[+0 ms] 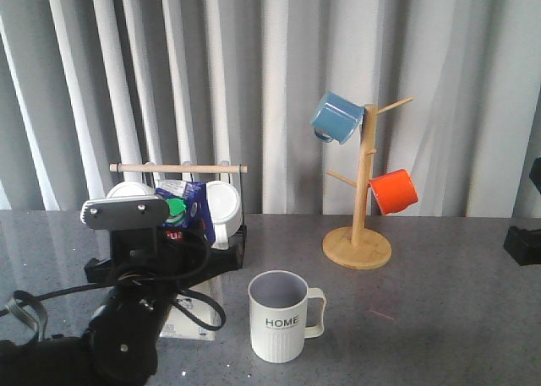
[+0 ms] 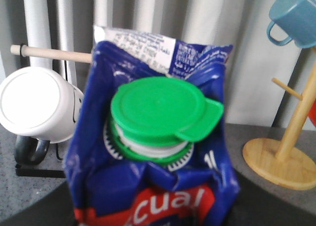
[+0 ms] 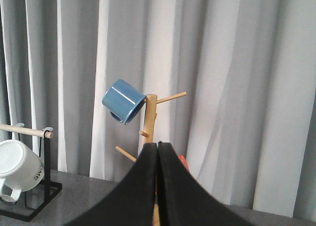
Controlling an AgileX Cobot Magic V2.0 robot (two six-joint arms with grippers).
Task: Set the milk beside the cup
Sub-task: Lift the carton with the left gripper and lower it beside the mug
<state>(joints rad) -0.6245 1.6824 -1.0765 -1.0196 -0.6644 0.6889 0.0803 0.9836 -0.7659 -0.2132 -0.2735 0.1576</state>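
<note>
My left gripper will release its hold on the milk and leave it on the table [image 1: 204, 357] beside the cup, in front of the black rack.
The milk [image 2: 148, 137] fills the left wrist view: dark blue gable top, green round cap, red label. In the front view its blue top [image 1: 188, 204] and white base [image 1: 193, 323] show behind my left arm [image 1: 127, 327], and the base is above the table, left of the cup. My left gripper [image 2: 150, 213] is around the carton, with dark fingers at both its sides; the carton is dented there. The cup [image 1: 279, 318], ribbed off-white with "HOME", stands upright a short gap right of the milk. My right gripper [image 3: 158, 147] is shut and empty, raised at the far right.
A black rack with a wooden bar [image 1: 177, 168] and white mugs [image 1: 221, 204] stands right behind the milk. A wooden mug tree [image 1: 359, 234] holds a blue mug [image 1: 336, 117] and an orange mug [image 1: 394, 192] at the back right. A grey curtain is behind.
</note>
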